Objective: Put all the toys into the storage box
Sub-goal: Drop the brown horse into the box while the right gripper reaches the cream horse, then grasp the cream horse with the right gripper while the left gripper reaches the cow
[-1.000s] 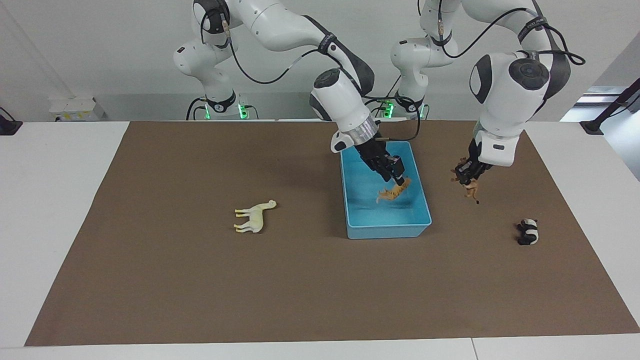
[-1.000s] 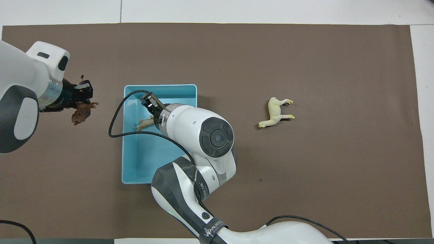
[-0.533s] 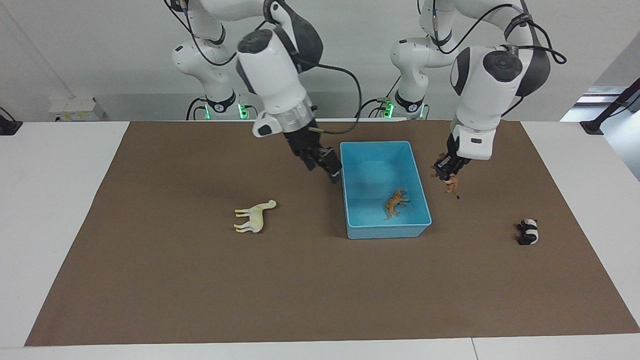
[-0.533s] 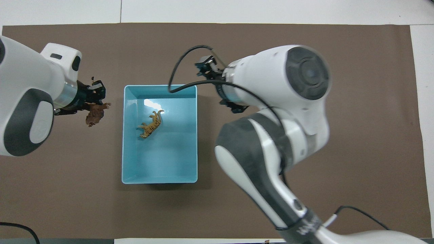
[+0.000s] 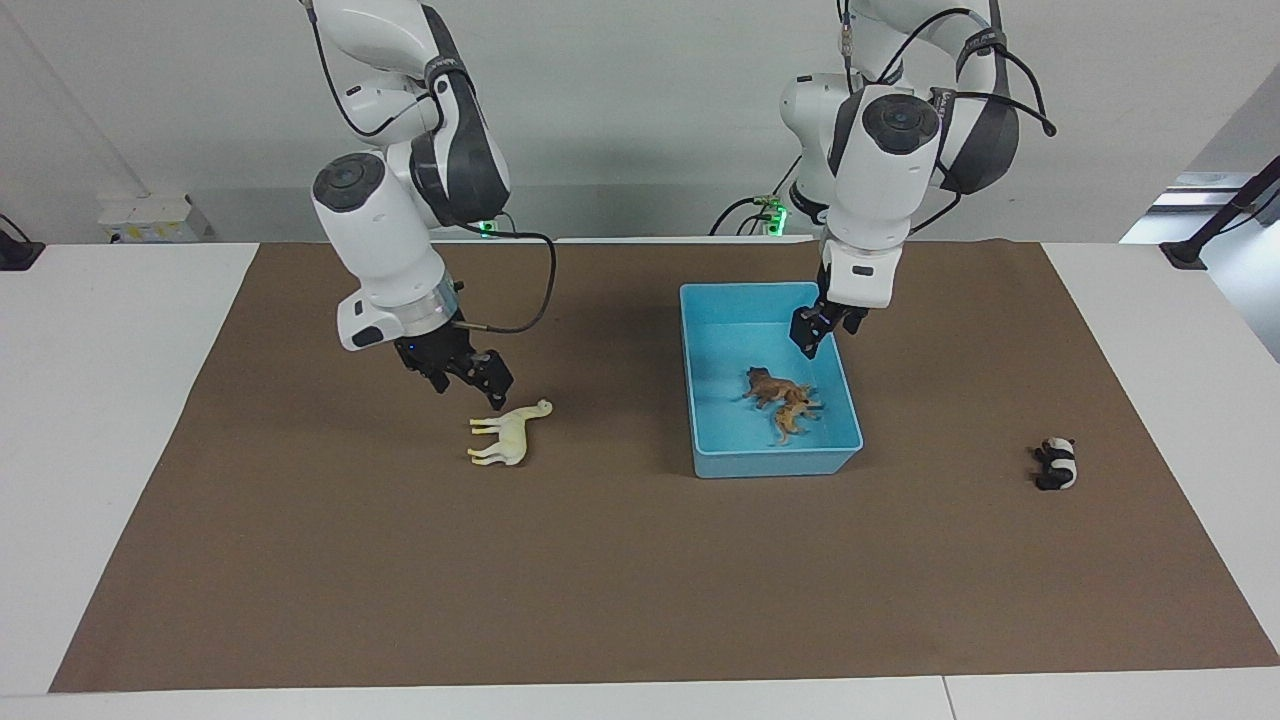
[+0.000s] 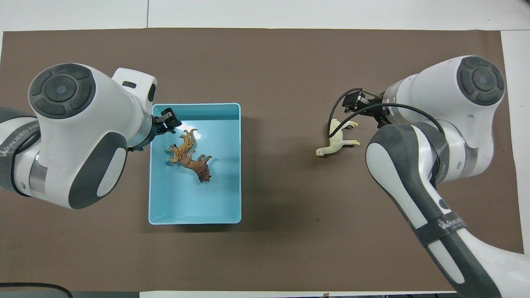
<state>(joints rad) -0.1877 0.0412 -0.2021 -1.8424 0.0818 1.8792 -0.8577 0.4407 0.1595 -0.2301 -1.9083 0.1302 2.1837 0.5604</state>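
Observation:
Next, my right gripper grips the cream-white long-necked animal on the middle of the body [image 6: 336, 135], between its front and back legs.
The light blue storage box [image 5: 772, 462] stands mid-mat and also shows in the overhead view [image 6: 194, 219]. The orange tiger [image 5: 793, 420] [image 6: 184, 145] and the brown lion [image 5: 767, 384] [image 6: 198, 164] lie in it, touching. My left gripper [image 5: 815, 335] [image 6: 167, 120] is open and empty, raised over the box's wall at the left arm's end. The cream-white long-necked animal [image 5: 510, 435] [image 6: 337, 140] lies on its side on the mat. My right gripper [image 5: 482, 378] [image 6: 352, 102] is open and hangs over the mat just by it, not touching. The panda [image 5: 1055, 463] lies toward the left arm's end, hidden in the overhead view.
A brown mat [image 5: 640, 580] covers most of the white table [image 5: 100, 400]. Bare mat lies between the cream-white animal and the box, and across the stretch farthest from the robots.
The right gripper let the tiger go into the box and swung over to the cream-white animal. The left gripper carried the lion over the box and let it go; it now lies by the tiger.

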